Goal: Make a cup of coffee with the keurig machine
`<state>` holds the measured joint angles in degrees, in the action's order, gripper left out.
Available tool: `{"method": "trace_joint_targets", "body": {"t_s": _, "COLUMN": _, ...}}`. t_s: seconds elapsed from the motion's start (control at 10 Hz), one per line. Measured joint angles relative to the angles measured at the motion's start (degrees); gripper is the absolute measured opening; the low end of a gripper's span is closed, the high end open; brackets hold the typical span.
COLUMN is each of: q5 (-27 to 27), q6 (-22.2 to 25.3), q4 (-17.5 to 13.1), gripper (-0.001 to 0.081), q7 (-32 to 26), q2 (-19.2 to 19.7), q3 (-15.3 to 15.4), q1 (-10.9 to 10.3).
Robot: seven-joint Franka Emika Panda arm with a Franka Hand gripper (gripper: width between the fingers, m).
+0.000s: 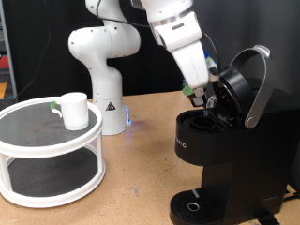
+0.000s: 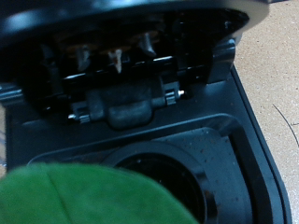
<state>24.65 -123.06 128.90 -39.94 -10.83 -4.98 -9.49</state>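
The robot's gripper will release the green-topped pod in the round chamber opening [image 1: 204, 121] [image 2: 166, 185] under the raised lid of the keurig machine.
The keurig machine [image 1: 225, 155] stands at the exterior view's right, matte black, with its silver-rimmed lid [image 1: 251, 82] hinged up and open. My gripper [image 1: 198, 95] hangs just above the open pod chamber [image 1: 199, 120], shut on a small pod. In the wrist view the green lid of the pod in my gripper fills the near corner as a blur, over the round chamber opening [image 2: 173, 173] and below the lid's underside [image 2: 121, 65]. The white cup [image 1: 73, 110] stands upright on a round stand at the exterior view's left, far from the gripper.
The cup's white two-tier round stand [image 1: 28, 141] takes up the exterior view's left side of the wooden table [image 1: 141, 178]. The arm's white base [image 1: 101, 66] stands behind, at the middle. The machine's round drip base [image 1: 194, 206] has nothing on it.
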Motion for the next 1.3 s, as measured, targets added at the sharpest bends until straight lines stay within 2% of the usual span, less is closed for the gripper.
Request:
{"method": "trace_joint_targets", "body": {"t_s": 0.7, "q5": -0.44, "q6": -5.24, "q4": 0.76, "gripper": 0.0481, "q7": 1.68, "q2": 3.59, "q3": 1.96, "q1": 0.0}}
{"method": "trace_joint_targets", "body": {"t_s": 1.3, "q5": -1.46, "q6": -6.24, "q4": 1.22, "gripper": 0.0481, "q7": 1.79, "q2": 5.32, "q3": 2.28, "q1": 0.0}}
